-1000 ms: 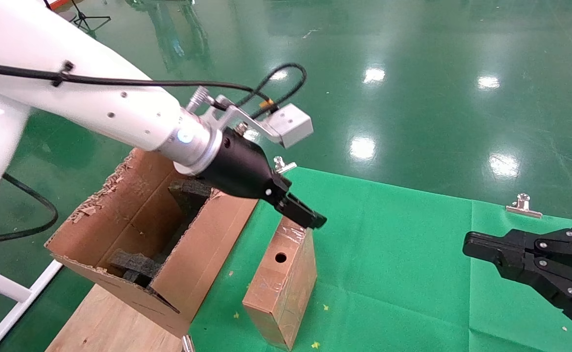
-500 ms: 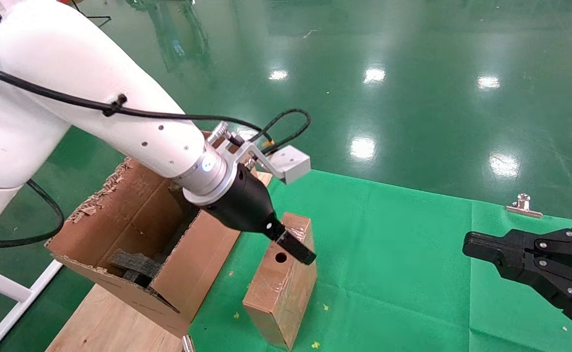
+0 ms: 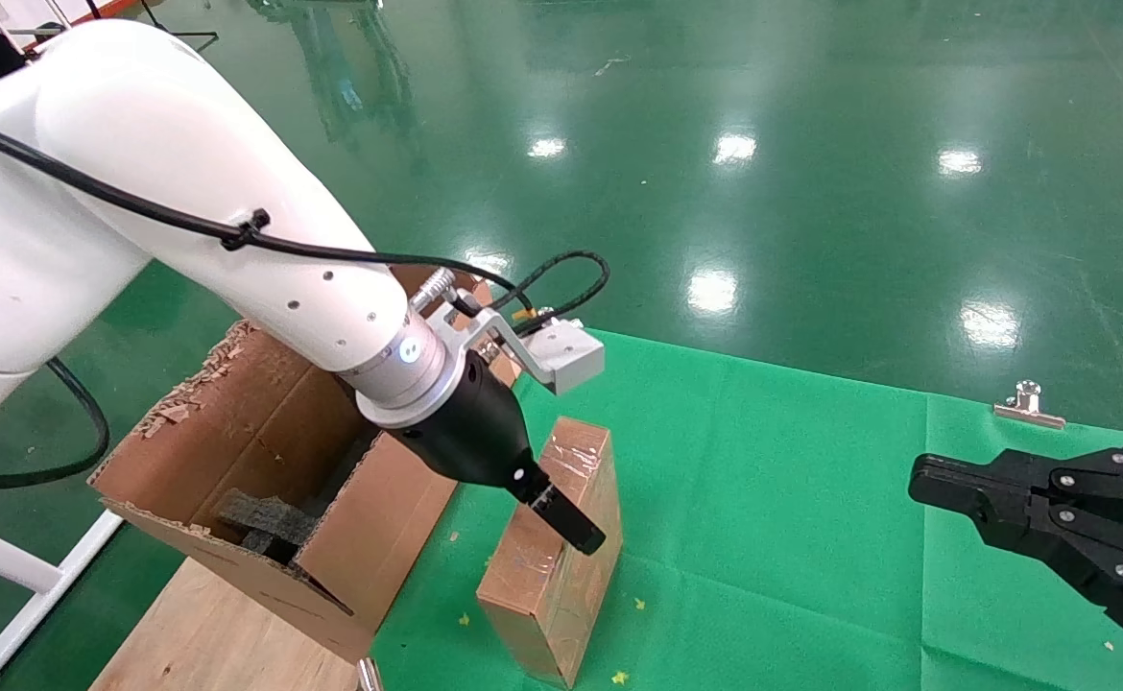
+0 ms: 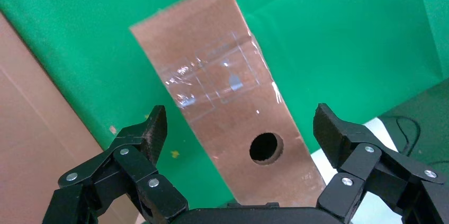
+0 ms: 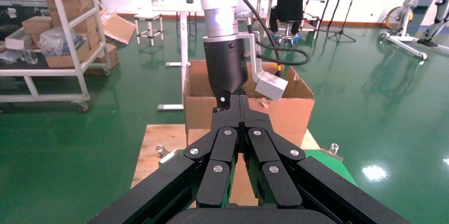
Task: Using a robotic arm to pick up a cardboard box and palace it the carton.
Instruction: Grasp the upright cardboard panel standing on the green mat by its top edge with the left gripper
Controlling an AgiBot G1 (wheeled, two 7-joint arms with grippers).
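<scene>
Next, my left gripper closes on the upper middle [image 3: 541, 517] [image 4: 253, 138] of the cardboard box, beside the round hole, so that I have one finger on each of its wide sides.
The cardboard box [image 3: 576, 461] stands on its long edge on the green cloth, just right of the carton [image 3: 264, 432]. It is taped, with a round hole [image 4: 266, 148]. The robotic arm, my left one [image 3: 235, 259], reaches down over the box. My left gripper [image 3: 561, 523] is open. In the left wrist view [image 4: 241, 123] its fingers [image 4: 151, 134] straddle the box [image 4: 212, 75] with a gap on each side. The carton stands open, with dark foam pieces [image 3: 269, 518] inside. My right gripper [image 3: 917, 480] is shut and empty at the right, also seen in its wrist view [image 5: 239, 102].
The green cloth [image 3: 792, 499] covers the table and is held by metal clips [image 3: 1029, 403]. The carton rests on a wooden board [image 3: 206, 633]. A white frame leg [image 3: 24, 595] stands at the left. Glossy green floor lies beyond.
My left arm has come down and toward me along the box. Its open fingers went from the box's far top end to its middle, now covering the hole in the head view.
</scene>
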